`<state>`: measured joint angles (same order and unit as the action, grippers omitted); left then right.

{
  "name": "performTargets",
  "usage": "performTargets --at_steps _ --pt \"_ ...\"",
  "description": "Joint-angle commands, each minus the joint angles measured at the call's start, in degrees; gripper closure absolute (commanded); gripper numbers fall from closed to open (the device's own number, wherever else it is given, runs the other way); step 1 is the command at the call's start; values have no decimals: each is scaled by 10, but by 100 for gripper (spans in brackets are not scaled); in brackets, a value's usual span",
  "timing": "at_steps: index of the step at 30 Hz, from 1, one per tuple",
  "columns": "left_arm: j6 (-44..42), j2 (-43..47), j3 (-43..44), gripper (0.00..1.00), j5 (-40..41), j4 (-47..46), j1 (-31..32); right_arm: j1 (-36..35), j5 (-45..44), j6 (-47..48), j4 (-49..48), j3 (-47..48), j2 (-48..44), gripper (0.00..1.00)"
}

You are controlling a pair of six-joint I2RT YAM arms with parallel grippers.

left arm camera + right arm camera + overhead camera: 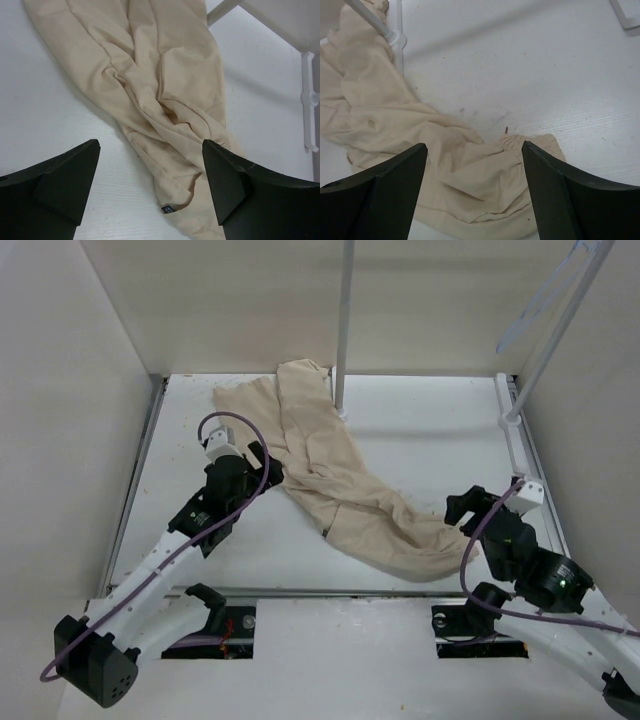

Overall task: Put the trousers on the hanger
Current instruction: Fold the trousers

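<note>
The trousers' middle lies bunched in wrinkles, so next my left gripper draws out the outer leg's end while my right gripper takes the gathered waistband (pixel 460 548).
The beige trousers (pixel 340 480) lie wrinkled on the white table, running diagonally from the back left to the front right. Their gathered waistband end (pixel 512 142) lies at the front right. My left gripper (pixel 268 468) is open just left of the trousers' middle; in the left wrist view the cloth (pixel 165 75) lies ahead of and between its open fingers (pixel 65 180). My right gripper (pixel 462 510) is open well above the waistband end, with nothing (pixel 470 185) between its jaws. The pale hanger (pixel 535 305) hangs on the slanted rack pole at the back right.
A white upright rack pole (pixel 345 320) stands at the back centre beside the trouser legs. A slanted pole (pixel 560 335) rises from a white base rail (pixel 512 435) on the right. White walls enclose the table on the left, back and right. Two slots (pixel 210 625) lie at the near edge.
</note>
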<state>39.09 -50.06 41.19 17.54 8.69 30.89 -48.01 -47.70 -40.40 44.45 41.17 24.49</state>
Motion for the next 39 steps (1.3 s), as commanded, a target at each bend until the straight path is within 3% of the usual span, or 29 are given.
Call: performTargets --at_steps 1,3,6,8,13,16,22,25,27,28,30,32,34,36,39 --pt "-7 -13 28 17 -3 2 -27 -5 4 13 -47 1 -26 20" --pt "-14 -23 35 17 -1 3 -42 -5 7 16 -49 0 -33 29" --pt "-24 -41 43 18 1 -1 -74 -10 16 9 -47 -1 -36 58" --pt "-25 -51 48 22 9 -3 -94 -10 24 4 -47 -4 -29 71" --pt "-25 -74 66 31 35 -10 -120 -14 24 1 -35 9 0 88" --pt "-24 -89 81 31 47 -13 -118 -16 17 1 -33 12 6 88" --pt "-15 -183 147 30 56 -24 -147 -19 17 -1 -54 -3 5 51" --pt "-16 -257 194 34 52 -24 -180 -27 19 1 -79 -12 12 42" --pt "-17 -318 237 43 49 -25 -208 -34 20 4 -103 -20 26 43" --pt "-18 -351 264 48 45 -22 -219 -36 23 7 -115 -22 35 51" --pt "-25 -425 329 54 22 -10 -236 -42 24 20 -131 -21 62 78" --pt "-39 -497 400 56 1 10 -251 -47 23 23 -134 -14 84 89" --pt "-49 -565 469 55 -11 34 -265 -55 18 24 -145 -11 103 86" --pt "-59 -632 536 51 -18 55 -281 -63 16 31 -164 -14 111 73" --pt "-77 -716 623 50 -26 84 -298 -72 17 47 -191 -24 115 61"
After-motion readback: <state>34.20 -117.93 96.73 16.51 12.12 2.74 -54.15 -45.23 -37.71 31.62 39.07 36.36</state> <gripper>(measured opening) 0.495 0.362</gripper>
